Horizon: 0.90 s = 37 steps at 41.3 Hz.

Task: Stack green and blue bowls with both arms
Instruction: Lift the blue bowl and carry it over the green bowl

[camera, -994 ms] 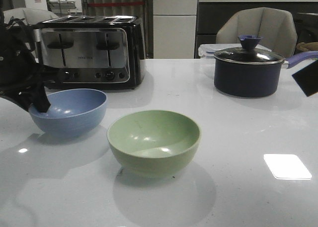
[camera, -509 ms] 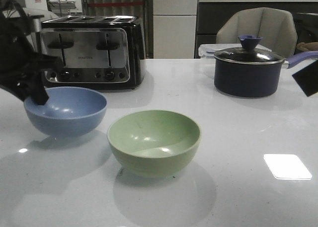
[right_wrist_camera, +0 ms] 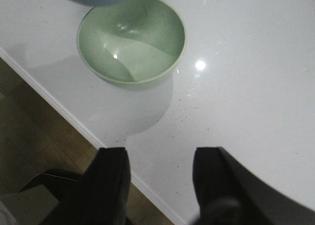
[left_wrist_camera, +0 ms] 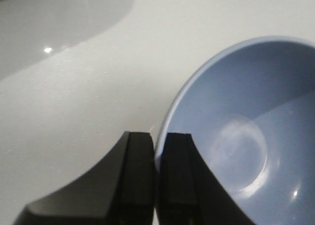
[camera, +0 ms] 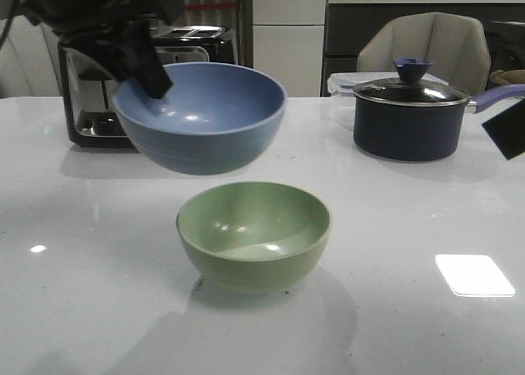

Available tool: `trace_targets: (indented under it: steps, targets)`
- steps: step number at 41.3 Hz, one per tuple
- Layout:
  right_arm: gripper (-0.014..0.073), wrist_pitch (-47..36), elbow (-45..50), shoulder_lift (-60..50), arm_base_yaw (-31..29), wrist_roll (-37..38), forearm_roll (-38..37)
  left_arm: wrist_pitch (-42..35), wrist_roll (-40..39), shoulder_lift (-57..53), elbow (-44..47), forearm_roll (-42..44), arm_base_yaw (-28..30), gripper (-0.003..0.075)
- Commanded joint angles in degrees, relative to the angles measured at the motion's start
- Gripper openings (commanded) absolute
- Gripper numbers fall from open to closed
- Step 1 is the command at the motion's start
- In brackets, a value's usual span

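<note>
My left gripper is holding the blue bowl. It will let go of it inside the green bowl (camera: 259, 212), nested down within that bowl's rim.
The dusty blue bowl (camera: 201, 116) hangs in the air above and slightly left of the pale green bowl (camera: 254, 235), which rests on the white table. My left gripper (camera: 154, 81) is shut on the blue bowl's (left_wrist_camera: 236, 131) left rim, one finger inside and one outside (left_wrist_camera: 156, 151). In the right wrist view the green bowl (right_wrist_camera: 131, 40) lies well ahead of my right gripper (right_wrist_camera: 160, 171), which is open with nothing between its fingers. Only a dark corner of the right arm (camera: 507, 127) shows at the front view's right edge.
A black and silver toaster (camera: 98, 88) stands at the back left, partly behind the left arm. A dark lidded saucepan (camera: 410, 116) with a purple handle sits at the back right. The table's near edge (right_wrist_camera: 64, 112) runs close to the right gripper.
The left gripper has lifted the blue bowl off the table and carried it right, up over the green bowl. The green bowl and the right arm have not moved.
</note>
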Motion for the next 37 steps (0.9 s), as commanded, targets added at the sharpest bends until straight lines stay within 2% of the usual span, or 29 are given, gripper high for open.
trace_targets:
  steps: [1,9,27,37]
  targets:
    - [0.0425,-3.1,-1.6,-0.2,-0.1,-0.6,0.1,-2.7,0.1,-1.3,-1.9,-1.2,-3.2,0.0093]
    - [0.0425,-3.1,-1.6,-0.2,-0.1,-0.6,0.1,-4.7,0.1,2.4,-1.9,-1.3,-6.0,0.0093]
    - [0.0425,-3.0,-1.6,-0.2,-0.1,-0.6,0.1,-9.4,0.1,8.9,-1.9,-2.0,-6.0,0.0093]
    - [0.0425,-3.0,-1.6,-0.2,-0.1,-0.6,0.1,-9.4,0.1,10.9,-1.9,-1.7,-6.0,0.0093]
